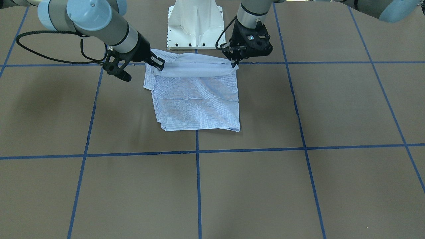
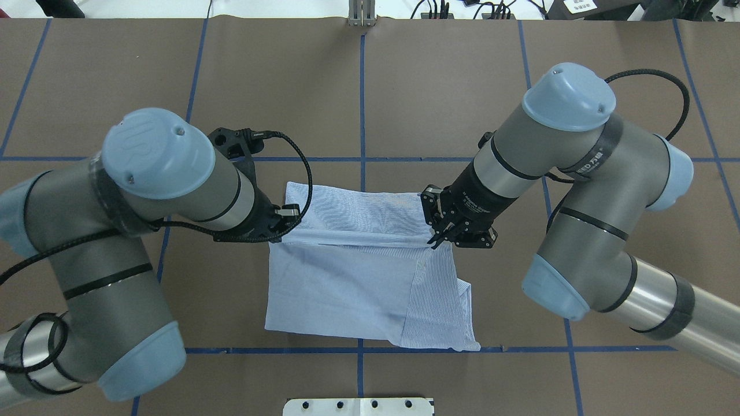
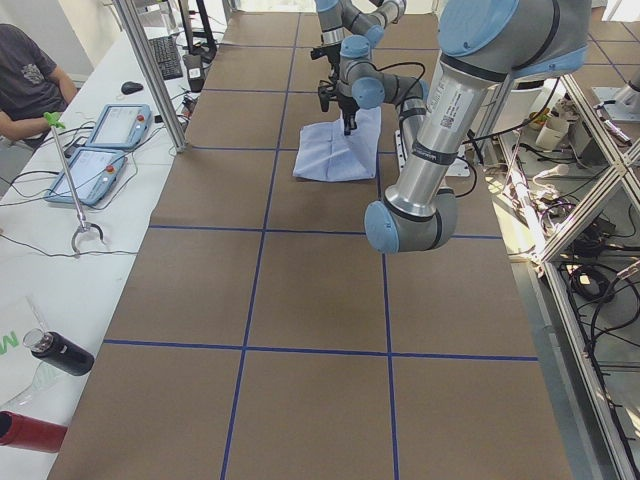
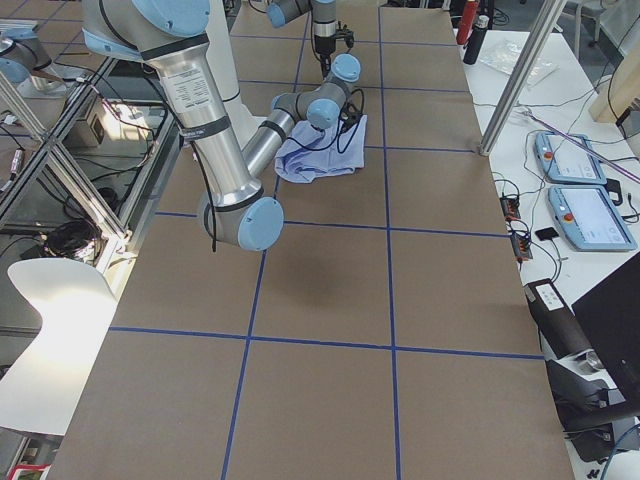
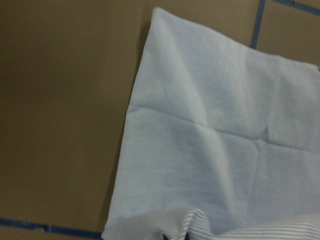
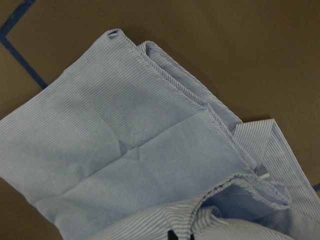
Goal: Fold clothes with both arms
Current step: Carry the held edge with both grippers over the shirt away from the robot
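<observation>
The robot's left gripper will let go of the end of the shirt's fold by the blue tape line, short of the shirt's front corner point(image 1: 242, 147).
The clothes are one light blue striped shirt point(image 2: 341, 277) folded into a rectangle on the brown table. One edge of it is lifted into a taut raised fold across its width. My left gripper point(image 2: 287, 222) is shut on the left end of that fold, on the right side of the front-facing view point(image 1: 234, 63). At the other end, my right gripper point(image 2: 435, 240) is shut on the cloth point(image 1: 158, 63). The rest of the shirt point(image 1: 196, 99) lies flat. Both wrist views show striped cloth bunched at the fingertips, with the flat shirt point(image 5: 215, 150) point(image 6: 125, 150) below.
The white pedestal base point(image 1: 196, 26) stands just behind the shirt on the robot's side. Blue tape lines point(image 2: 361, 115) grid the table. In the left side view a person point(image 3: 30, 80) sits at a side bench with teach pendants point(image 3: 100, 150) and bottles point(image 3: 55, 352).
</observation>
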Robot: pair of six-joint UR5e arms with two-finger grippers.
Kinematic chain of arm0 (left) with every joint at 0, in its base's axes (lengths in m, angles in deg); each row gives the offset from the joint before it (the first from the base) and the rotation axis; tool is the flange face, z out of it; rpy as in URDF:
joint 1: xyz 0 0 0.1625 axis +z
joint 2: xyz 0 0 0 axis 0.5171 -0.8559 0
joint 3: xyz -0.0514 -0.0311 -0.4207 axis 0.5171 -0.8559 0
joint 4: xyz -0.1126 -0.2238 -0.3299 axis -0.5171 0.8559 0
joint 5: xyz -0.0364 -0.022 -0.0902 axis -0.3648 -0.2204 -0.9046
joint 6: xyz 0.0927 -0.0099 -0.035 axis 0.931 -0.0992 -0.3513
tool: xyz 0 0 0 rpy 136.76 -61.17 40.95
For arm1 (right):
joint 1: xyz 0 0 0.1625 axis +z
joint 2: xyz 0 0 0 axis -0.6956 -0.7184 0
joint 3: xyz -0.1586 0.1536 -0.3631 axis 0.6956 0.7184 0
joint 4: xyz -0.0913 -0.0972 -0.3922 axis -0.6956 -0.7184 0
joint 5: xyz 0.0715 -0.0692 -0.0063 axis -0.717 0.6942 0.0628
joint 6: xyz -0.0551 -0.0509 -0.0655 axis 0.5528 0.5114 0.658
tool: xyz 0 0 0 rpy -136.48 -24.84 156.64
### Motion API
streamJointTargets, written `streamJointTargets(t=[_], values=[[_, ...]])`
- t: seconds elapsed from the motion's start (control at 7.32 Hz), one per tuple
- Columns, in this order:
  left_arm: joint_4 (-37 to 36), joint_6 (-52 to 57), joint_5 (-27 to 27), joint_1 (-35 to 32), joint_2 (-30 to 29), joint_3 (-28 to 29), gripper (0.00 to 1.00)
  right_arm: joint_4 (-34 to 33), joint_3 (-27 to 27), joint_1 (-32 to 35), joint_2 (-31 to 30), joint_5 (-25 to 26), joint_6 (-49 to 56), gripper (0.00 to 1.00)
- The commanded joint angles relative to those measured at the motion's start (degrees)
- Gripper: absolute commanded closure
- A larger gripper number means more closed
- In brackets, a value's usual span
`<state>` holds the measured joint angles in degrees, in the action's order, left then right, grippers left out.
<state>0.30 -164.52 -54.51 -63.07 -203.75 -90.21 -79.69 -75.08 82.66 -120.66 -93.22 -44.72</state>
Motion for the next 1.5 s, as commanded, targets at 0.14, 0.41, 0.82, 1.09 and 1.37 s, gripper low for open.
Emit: streamJointTargets(t=[0.14, 0.41, 0.82, 1.09, 1.37], values=[[10.4, 1.8, -0.2, -2.6, -1.9, 11.3, 1.00, 0.5, 13.4, 2.6, 8.8, 2.2, 2.7, 1.00], [14.1, 1.8, -0.2, -3.2, -3.2, 15.3, 1.00, 0.6, 19.0, 3.2, 12.6, 3.4, 3.8, 1.00], [19.2, 1.9, -0.2, -5.3, -6.2, 22.3, 1.00, 0.6, 23.6, 5.1, 14.5, 3.5, 5.9, 1.00], [20.3, 1.8, -0.2, -6.6, -7.9, 25.1, 1.00, 0.6, 24.1, 6.8, 14.6, 3.3, 6.1, 1.00], [20.3, 1.1, 0.0, -7.8, -7.9, 25.6, 0.01, 1.6, 24.1, 7.6, 14.5, 3.3, 6.0, 0.01]])
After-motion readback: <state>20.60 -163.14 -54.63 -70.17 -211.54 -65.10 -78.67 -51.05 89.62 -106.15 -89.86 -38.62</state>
